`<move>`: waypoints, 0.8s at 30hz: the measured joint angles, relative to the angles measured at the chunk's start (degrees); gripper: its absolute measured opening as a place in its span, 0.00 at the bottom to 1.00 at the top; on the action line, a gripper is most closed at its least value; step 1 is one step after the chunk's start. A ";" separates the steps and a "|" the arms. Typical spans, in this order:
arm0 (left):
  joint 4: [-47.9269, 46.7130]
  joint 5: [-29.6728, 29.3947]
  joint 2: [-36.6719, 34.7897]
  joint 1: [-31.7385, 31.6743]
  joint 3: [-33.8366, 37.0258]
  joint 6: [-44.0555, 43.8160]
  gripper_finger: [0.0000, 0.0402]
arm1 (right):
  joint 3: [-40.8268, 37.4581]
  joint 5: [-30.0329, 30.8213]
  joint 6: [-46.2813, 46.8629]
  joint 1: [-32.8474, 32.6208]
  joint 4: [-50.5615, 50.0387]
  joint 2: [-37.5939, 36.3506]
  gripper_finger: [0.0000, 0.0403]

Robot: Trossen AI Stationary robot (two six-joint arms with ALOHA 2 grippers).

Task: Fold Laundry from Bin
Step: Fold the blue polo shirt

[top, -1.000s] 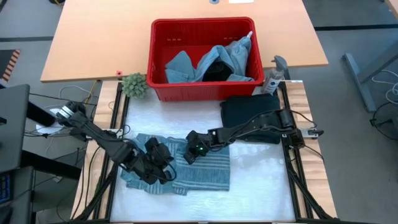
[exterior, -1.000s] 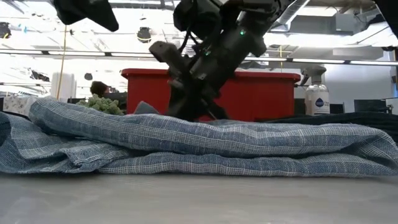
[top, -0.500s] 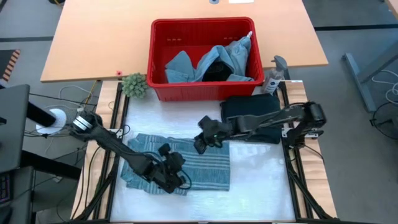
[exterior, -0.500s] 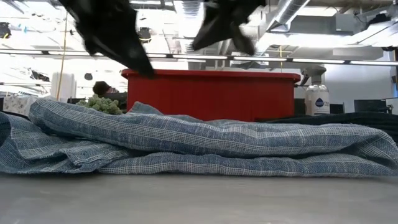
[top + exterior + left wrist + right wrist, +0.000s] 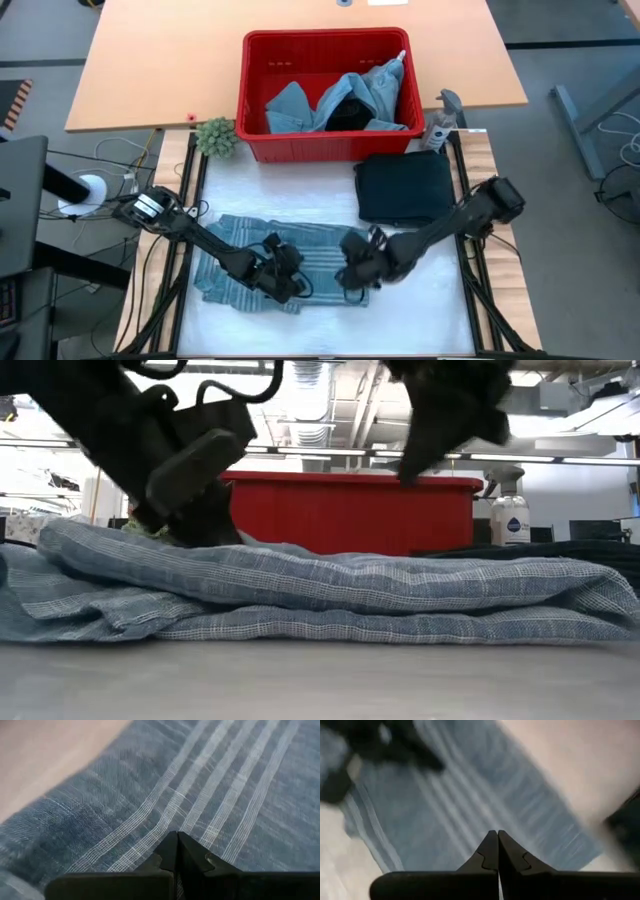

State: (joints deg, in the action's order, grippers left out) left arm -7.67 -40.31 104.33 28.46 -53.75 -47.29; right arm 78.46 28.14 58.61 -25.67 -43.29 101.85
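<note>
I will use my right gripper to pinch the cloth's nearest end (image 5: pixel 354 300) and pull it toward the middle of the white mat, because the striped cloth lies toward one side of the mat.
A blue-grey striped cloth (image 5: pixel 325 255) lies folded in layers on the white mat (image 5: pixel 420 310), near the table's front. My left gripper (image 5: pixel 290 284) is shut and low over the cloth's near middle, its tips (image 5: pixel 177 837) right at the weave. My right gripper (image 5: pixel 349 277) is shut and hangs above the cloth's right edge, clear of it in the low view (image 5: pixel 415 460). The red bin (image 5: pixel 322 38) stands at the far side with denim (image 5: pixel 295 105) and a black piece (image 5: pixel 345 115) in it. My left gripper's shut fingertips come slanting down from the table's left onto the striped cloth's top layer (image 5: pixel 200 820). Whether they touch it I cannot tell.
A folded black garment (image 5: pixel 403 187) lies on the mat at the right, in front of the bin. A small green plant (image 5: pixel 215 136) stands left of the bin and a spray bottle (image 5: pixel 440 125) right of it. Bare mat shows near the front right.
My left gripper has come down toward the striped cloth and a little toward the table's right. My right gripper has risen off the cloth's far middle and swung toward its near right edge. Both stay shut; the cloth lies as before.
</note>
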 joint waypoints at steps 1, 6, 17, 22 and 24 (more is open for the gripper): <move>0.60 0.98 -0.02 -0.02 0.73 -0.30 0.00 | 0.00 -0.74 1.21 -0.67 0.21 1.49 0.05; 1.32 3.84 -0.11 -0.18 3.70 -3.12 0.00 | -0.07 -5.02 12.65 -2.46 -0.81 6.63 0.07; 3.25 5.87 -0.11 -1.25 4.16 -1.27 0.00 | 0.02 -17.07 28.89 -1.02 -8.42 3.30 0.44; 4.51 7.77 -0.11 -2.03 4.17 0.04 0.00 | 0.00 -19.22 34.05 -0.91 -13.29 3.79 0.68; 4.66 8.13 -0.11 -2.25 4.18 0.61 0.00 | -0.10 -19.35 35.55 -0.91 -14.57 4.39 0.74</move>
State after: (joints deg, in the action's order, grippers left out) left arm -3.02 -32.18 104.22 26.21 -49.56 -46.69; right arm 78.35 8.78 94.16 -26.58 -57.85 106.23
